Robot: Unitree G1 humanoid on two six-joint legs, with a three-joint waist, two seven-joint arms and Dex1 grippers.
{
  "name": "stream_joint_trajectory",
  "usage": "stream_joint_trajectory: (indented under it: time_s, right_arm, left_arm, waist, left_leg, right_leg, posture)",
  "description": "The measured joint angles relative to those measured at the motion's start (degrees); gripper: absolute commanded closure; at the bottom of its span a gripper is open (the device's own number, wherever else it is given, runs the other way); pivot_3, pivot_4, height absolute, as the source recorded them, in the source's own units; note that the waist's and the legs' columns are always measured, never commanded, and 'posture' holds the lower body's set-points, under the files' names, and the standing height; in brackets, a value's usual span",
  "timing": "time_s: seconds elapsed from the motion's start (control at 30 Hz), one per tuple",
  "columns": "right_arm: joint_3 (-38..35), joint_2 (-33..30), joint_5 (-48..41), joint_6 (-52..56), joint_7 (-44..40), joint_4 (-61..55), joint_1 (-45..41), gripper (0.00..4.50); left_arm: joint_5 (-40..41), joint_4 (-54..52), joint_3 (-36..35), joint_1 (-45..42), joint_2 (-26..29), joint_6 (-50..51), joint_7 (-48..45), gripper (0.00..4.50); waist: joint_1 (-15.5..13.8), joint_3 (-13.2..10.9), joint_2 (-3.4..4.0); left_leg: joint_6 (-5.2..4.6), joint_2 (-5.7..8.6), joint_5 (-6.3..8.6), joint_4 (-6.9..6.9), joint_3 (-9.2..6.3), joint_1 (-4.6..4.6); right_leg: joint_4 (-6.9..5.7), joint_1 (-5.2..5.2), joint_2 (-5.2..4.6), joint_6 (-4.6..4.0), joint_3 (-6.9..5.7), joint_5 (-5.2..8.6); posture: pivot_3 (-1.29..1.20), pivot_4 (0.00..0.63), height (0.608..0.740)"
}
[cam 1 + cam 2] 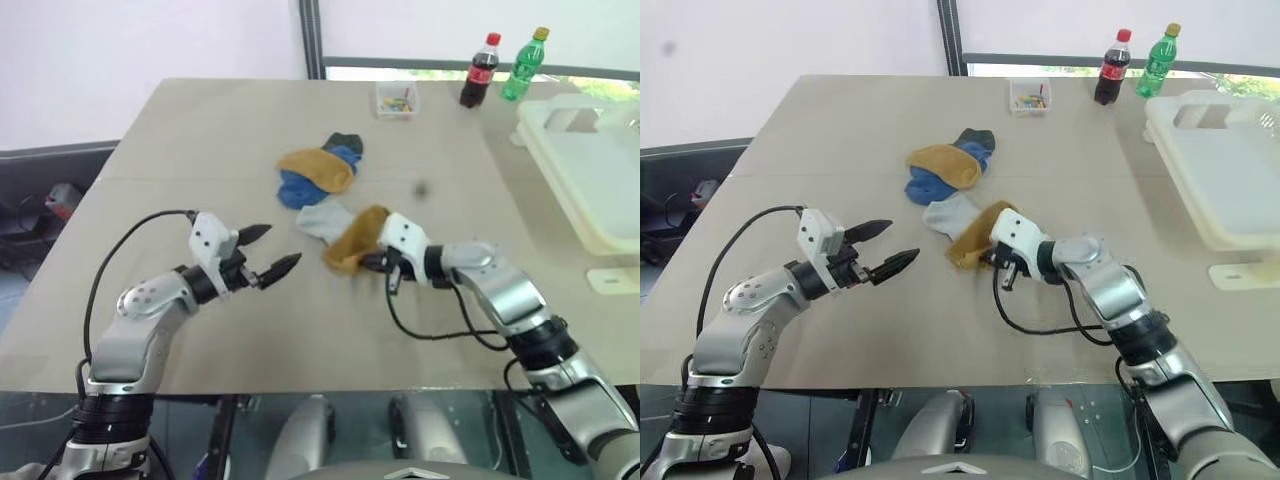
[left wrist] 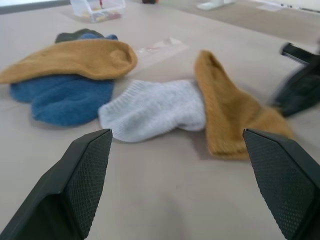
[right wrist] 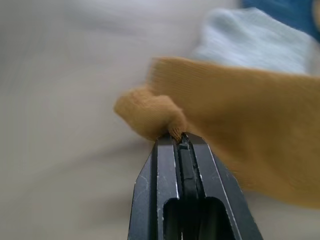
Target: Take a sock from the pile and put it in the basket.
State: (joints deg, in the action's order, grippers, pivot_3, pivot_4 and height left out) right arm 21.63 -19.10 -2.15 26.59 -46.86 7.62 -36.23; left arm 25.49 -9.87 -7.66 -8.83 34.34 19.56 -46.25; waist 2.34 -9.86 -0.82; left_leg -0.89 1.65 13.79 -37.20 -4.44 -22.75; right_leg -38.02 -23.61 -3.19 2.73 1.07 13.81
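The mustard sock, now partly over the pale blue sock, will go down from my right gripper onto the bare table (image 1: 361, 291), where I need to leave it between the pale blue sock and the front edge.
The pile (image 1: 320, 172) lies mid-table: a mustard sock over royal blue and dark green ones. Nearer me, a pale blue sock (image 1: 322, 220) lies flat, with a second mustard sock (image 1: 355, 240) beside it and partly over it. My right gripper (image 1: 372, 263) is shut on this mustard sock's near end; the wrist view shows bunched fabric (image 3: 150, 117) pinched at its fingertips. My left gripper (image 1: 283, 245) is open with nothing between its fingers, a short way left of those two socks and pointing toward them. The cream-white basket (image 1: 600, 170) stands at the table's right edge.
A small clear plastic box (image 1: 397, 99), a cola bottle (image 1: 480, 70) and a green bottle (image 1: 524, 64) stand at the far edge. A small white piece (image 1: 612, 281) lies below the basket. The right arm's black cable (image 1: 430, 335) loops over the table's front.
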Motion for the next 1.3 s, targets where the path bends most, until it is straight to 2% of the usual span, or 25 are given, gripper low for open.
stream_joint_trajectory:
  time_s: [0.13, 0.27, 0.33, 0.43, 0.73, 0.83, 1.0, 1.17, 1.3]
  right_arm:
    - [-0.42, 4.06, 3.28, -9.72, 5.07, 15.70, -7.51, 4.46]
    - [-2.33, 5.84, 3.94, -13.86, 6.78, 22.86, -11.03, 4.46]
    - [-3.56, 5.77, 3.20, -14.60, 5.61, 22.89, -11.45, 4.46]
    - [-6.63, 2.85, -5.28, -9.10, -3.43, 10.27, -6.89, 4.46]
    - [-5.45, -8.25, -13.83, 4.17, -13.91, -15.56, 4.28, 4.46]
    - [-3.55, -11.77, -14.29, 7.36, -15.35, -19.94, 6.73, 4.46]
    - [-1.77, -14.06, -15.45, 11.00, -16.26, -22.47, 8.54, 4.46]
    - [-6.48, -8.59, -25.40, 17.21, -14.29, -27.36, 8.78, 4.46]
    - [-3.39, -11.86, -19.82, 13.08, -11.77, -27.70, 10.73, 4.46]
  left_arm:
    - [-0.14, -0.03, 1.09, -0.33, -0.56, 0.02, 0.32, 0.00]
    - [-0.50, -0.02, 1.01, -0.24, -0.65, 0.02, 0.90, 0.00]
    - [-0.50, -0.03, 0.97, 0.01, -0.71, 0.03, 1.31, 0.00]
    - [-0.50, -0.32, 0.65, 1.29, -0.88, 0.05, 1.79, 0.00]
    - [-0.50, -0.74, 0.42, 1.70, -1.01, 0.06, 2.09, 0.00]
    - [-0.51, -0.42, 0.52, 0.74, -0.99, 0.05, 1.47, 0.00]
    - [-0.59, 0.66, 1.10, -0.14, -0.97, 0.00, 0.29, 0.00]
    - [-0.66, 1.49, 1.36, -0.58, -0.80, 0.00, -0.74, 0.00]
    - [-0.82, 1.77, 1.43, -0.67, -0.23, -0.03, -1.54, 0.00]
  waist:
    - [-0.03, 0.00, 0.00]
    - [-0.14, 0.00, 0.01]
    - [-0.18, 0.00, 0.01]
    - [-0.31, -0.01, 0.02]
    - [-0.48, -0.02, 0.03]
    - [-0.47, -0.01, 0.02]
    - [-0.45, -0.02, 0.01]
    - [-0.48, -0.02, 0.01]
    - [-1.34, -0.01, 0.00]
  left_leg:
    - [0.00, 0.02, 0.00, 0.00, 0.01, 0.02]
    - [0.01, 0.02, 0.00, 0.01, -0.01, -0.03]
    - [0.00, 0.02, 0.00, 0.01, -0.01, -0.05]
    - [-0.01, 0.01, 0.01, 0.03, -0.04, -0.16]
    - [-0.02, 0.01, 0.01, 0.01, -0.10, -0.10]
    - [-0.02, 0.01, 0.01, -0.01, -0.10, -0.06]
    - [-0.02, 0.02, 0.01, -0.01, -0.07, -0.09]
    - [-0.02, -0.02, 0.01, -0.01, -0.12, -0.09]
    - [-0.02, 0.06, 0.01, -0.03, -0.12, -0.10]
  right_leg:
    - [0.00, 0.01, -0.01, -0.01, 0.02, -0.01]
    - [0.01, -0.02, -0.02, -0.01, 0.01, -0.01]
    - [0.03, -0.02, -0.03, -0.01, 0.02, -0.01]
    - [0.11, -0.05, -0.07, 0.00, -0.01, -0.01]
    - [0.05, 0.00, -0.13, -0.01, -0.09, -0.01]
    - [0.05, 0.03, -0.10, -0.01, -0.10, 0.00]
    - [0.07, 0.02, -0.10, 0.00, -0.09, -0.01]
    - [0.06, 0.03, -0.08, 0.00, -0.11, -0.01]
    - [0.09, 0.04, -0.14, 0.01, -0.15, 0.00]
  posture:
    - [0.00, 0.150, 0.740]
    - [0.00, 0.150, 0.740]
    - [0.00, 0.150, 0.740]
    - [0.00, 0.150, 0.740]
    - [0.00, 0.150, 0.740]
    - [0.00, 0.150, 0.740]
    - [0.00, 0.150, 0.740]
    - [0.00, 0.150, 0.740]
    - [0.00, 0.150, 0.740]
